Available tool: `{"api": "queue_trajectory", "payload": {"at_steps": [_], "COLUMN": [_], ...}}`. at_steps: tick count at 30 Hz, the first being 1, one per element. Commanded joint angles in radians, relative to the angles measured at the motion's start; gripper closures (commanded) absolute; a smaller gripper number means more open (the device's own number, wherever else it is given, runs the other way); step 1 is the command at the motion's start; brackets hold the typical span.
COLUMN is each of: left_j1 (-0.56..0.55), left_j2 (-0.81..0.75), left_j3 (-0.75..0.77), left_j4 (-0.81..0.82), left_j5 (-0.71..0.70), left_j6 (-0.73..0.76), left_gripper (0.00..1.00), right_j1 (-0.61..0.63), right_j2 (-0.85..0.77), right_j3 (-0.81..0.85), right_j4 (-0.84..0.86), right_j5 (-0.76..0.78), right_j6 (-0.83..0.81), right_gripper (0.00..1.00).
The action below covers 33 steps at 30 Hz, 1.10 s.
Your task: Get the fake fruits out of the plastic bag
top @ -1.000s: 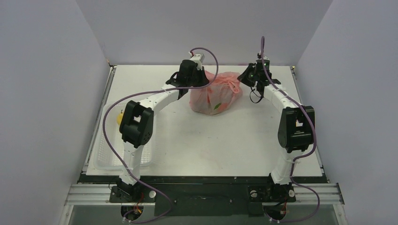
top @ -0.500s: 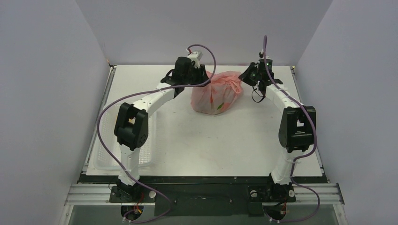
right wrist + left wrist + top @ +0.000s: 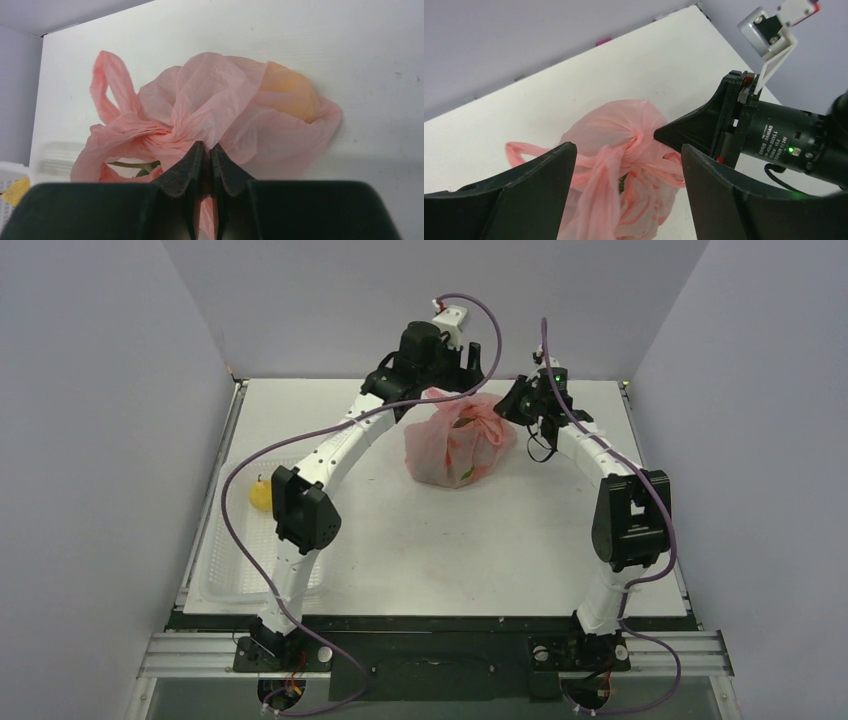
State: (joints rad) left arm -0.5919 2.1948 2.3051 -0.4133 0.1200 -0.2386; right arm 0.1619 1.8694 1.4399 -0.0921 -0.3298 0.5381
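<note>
The top of the bag is bunched and twisted at my right gripper, so my left gripper will pinch the bag's film at the loop's base (image 3: 609, 156) before my right gripper takes hold again.
The pink plastic bag (image 3: 458, 445) sits at the back middle of the table, its top bunched and twisted. My right gripper (image 3: 206, 147) is shut on the film at that bunched top (image 3: 497, 410), with pink film running down between its fingers. My left gripper (image 3: 624, 155) hangs open just above the bag (image 3: 624, 145), fingers either side of the twisted neck without touching it. A yellow-orange fruit (image 3: 290, 95) shows through the film and a green stem (image 3: 132, 165) shows in a gap. One yellow fruit (image 3: 260, 495) lies in the tray.
A clear plastic tray (image 3: 225, 575) lies along the table's left edge, beside the left arm's elbow. The right gripper's tip (image 3: 669, 134) sits close to my left gripper's right finger. Purple walls close in the back and both sides.
My left gripper has opened, risen and swung right from the bag's left side to above its top. The right gripper has shifted slightly left, still pinching the film.
</note>
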Motion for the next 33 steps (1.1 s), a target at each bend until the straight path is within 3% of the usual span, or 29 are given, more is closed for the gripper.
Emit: {"api": "queue_trajectory", "payload": {"at_steps": [1,7,18,20,22,24,28,29,33], "left_j1": [-0.059,-0.076,-0.075,-0.075,-0.074,-0.072,-0.044,-0.036,-0.007], "left_j2": [0.092,0.127,0.089,0.094,0.092,0.092,0.099,0.1,0.11], "left_j3": [0.086,0.089,-0.01,0.004,0.01,0.011,0.019,0.017,0.012], "left_j4": [-0.115,-0.118,-0.093,-0.108,-0.114,-0.108,-0.098,-0.09,-0.068], "left_j5": [-0.131,-0.14,-0.21,-0.23,-0.253,-0.259,-0.235,-0.219,-0.113], "left_j6": [0.083,0.127,0.093,0.098,0.101,0.092,0.025,0.015,-0.047], "left_gripper": [0.23,0.27,0.49,0.46,0.35,0.29,0.28,0.3,0.57], "right_j1": [0.022,0.011,-0.006,-0.009,-0.007,-0.007,-0.008,-0.009,-0.008], "right_j2": [-0.097,-0.098,-0.067,-0.071,-0.08,-0.085,-0.09,-0.089,-0.086], "right_j3": [0.006,0.008,0.016,0.008,0.007,0.008,0.007,0.007,0.008], "right_j4": [0.026,0.019,0.023,0.019,0.019,0.019,0.018,0.018,0.017], "right_j5": [-0.005,-0.003,-0.012,-0.01,-0.009,-0.01,-0.011,-0.011,-0.01], "right_j6": [-0.032,-0.043,-0.051,-0.059,-0.061,-0.061,-0.064,-0.064,-0.068], "right_gripper": [0.93,0.93,0.93,0.93,0.93,0.93,0.93,0.93,0.93]}}
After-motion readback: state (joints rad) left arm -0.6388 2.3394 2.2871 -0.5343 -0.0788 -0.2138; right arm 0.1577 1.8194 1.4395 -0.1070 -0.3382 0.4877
